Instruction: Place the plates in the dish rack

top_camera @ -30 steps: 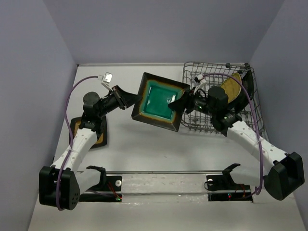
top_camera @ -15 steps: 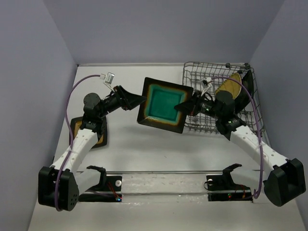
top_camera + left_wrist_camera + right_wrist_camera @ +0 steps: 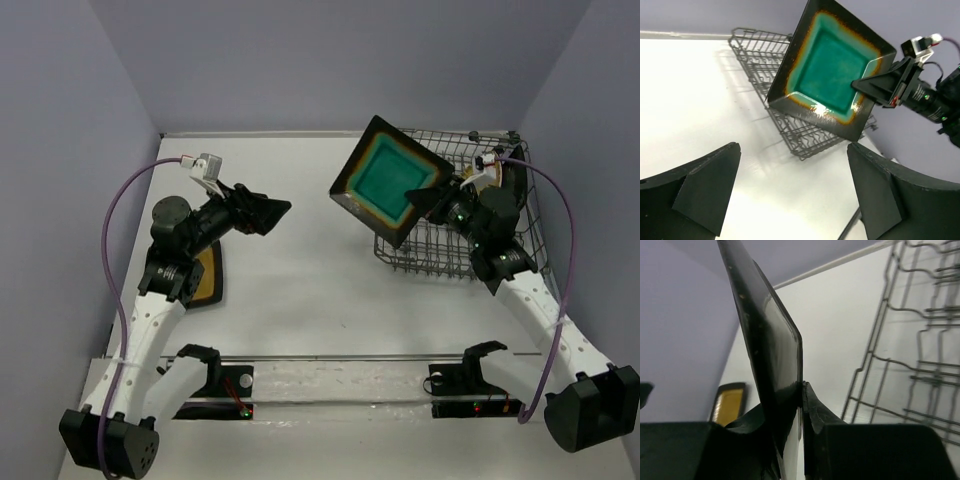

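Note:
My right gripper needs to let go of the teal plate upright in the dish rack [image 3: 441, 182] beside the standing mustard plate.
My right gripper [image 3: 418, 198] is shut on the lower right edge of a dark-rimmed plate with a teal centre [image 3: 392, 180], which hangs tilted over the left side of the dish rack [image 3: 448, 262]. The right wrist view shows this plate [image 3: 765, 340] edge-on, pinched between the jaws of the right gripper [image 3: 802, 390]. My left gripper [image 3: 272, 211] stands wide open and holds nothing, well to the left of the plate. From its wrist view the teal plate [image 3: 832, 70] hangs ahead, above the rack [image 3: 790, 125]. A mustard-centred plate [image 3: 206, 276] lies flat on the table under the left arm.
Another plate with a mustard face [image 3: 488, 176] stands in the rack's far right part, half hidden by my right arm. The rack sits against the back right corner, near the walls. A metal rail [image 3: 330, 358] runs across the near edge between the arm bases.
My left gripper opened, let go of the teal plate and drew back to the left. My right gripper closed on the plate and carried it up and right, over the rack.

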`<state>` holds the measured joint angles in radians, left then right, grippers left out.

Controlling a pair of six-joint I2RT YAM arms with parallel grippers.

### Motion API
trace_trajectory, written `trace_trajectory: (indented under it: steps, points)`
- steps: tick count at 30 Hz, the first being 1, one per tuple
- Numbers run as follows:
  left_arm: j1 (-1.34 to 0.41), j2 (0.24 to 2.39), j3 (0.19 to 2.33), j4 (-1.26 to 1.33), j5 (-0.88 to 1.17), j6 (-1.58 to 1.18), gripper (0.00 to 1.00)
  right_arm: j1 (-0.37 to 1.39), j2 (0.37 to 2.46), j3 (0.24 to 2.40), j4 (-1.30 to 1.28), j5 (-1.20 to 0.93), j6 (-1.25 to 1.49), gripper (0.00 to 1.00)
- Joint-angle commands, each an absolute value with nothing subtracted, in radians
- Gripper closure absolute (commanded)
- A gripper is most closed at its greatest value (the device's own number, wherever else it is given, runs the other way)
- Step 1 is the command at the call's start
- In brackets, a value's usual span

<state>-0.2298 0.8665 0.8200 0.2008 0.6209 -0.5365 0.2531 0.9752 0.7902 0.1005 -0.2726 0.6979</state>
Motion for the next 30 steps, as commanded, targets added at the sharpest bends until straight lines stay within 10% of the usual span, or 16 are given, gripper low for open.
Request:
trace_trajectory:
  steps: [1, 14, 30]
  points:
    - [-0.235, 0.772, 0.822, 0.066, 0.523, -0.356, 0.01, 0.244, 0.951, 0.940, 0.158, 0.087, 0.583, 0.93]
    - [-0.235, 0.730, 0.785, 0.018, 0.482, -0.282, 0.01, 0.244, 1.098, 0.942, 0.315, 0.705, 0.229, 0.93]
    - [-0.264, 0.736, 0.790, 0.011, 0.489, -0.275, 0.01, 0.244, 1.301, 0.825, 0.822, 0.768, 0.046, 0.93]
